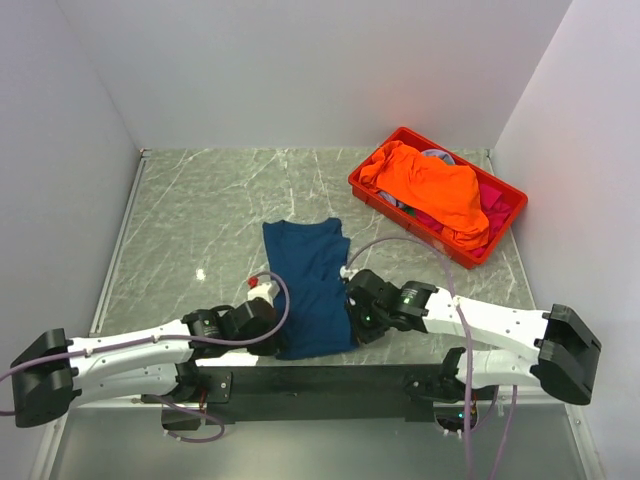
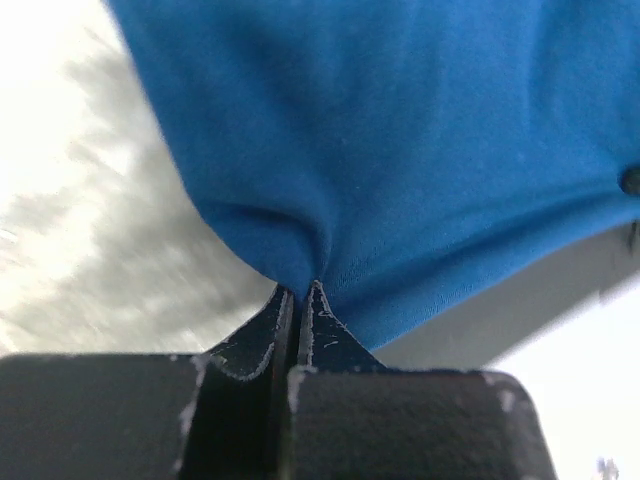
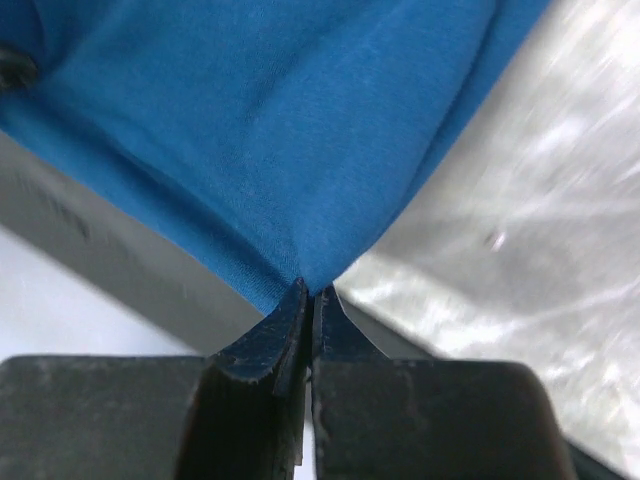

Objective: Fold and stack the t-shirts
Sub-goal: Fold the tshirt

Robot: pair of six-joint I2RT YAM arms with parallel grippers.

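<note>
I will use my left gripper to let go of the navy-blue t-shirt's near corner just short of its far collar end [image 1: 289,277], beside the t-shirt's side edge.
A dark navy-blue t-shirt [image 1: 312,285] lies folded into a long strip on the marble table, running from the middle toward the near edge. My left gripper [image 1: 276,340] is shut on its near left corner, the blue cloth [image 2: 400,150] pinched between the fingertips [image 2: 322,305]. My right gripper [image 1: 352,330] is shut on the near right corner, cloth [image 3: 260,130] bunched at its fingertips [image 3: 300,295]. An orange t-shirt [image 1: 430,190] is heaped in the red crate, with magenta-pink cloth [image 1: 492,205] under it.
The red plastic crate [image 1: 380,195] sits at the back right, angled near the right wall. White walls close in the table on the left, back and right. Grey marble [image 1: 200,215] shows left of the shirt.
</note>
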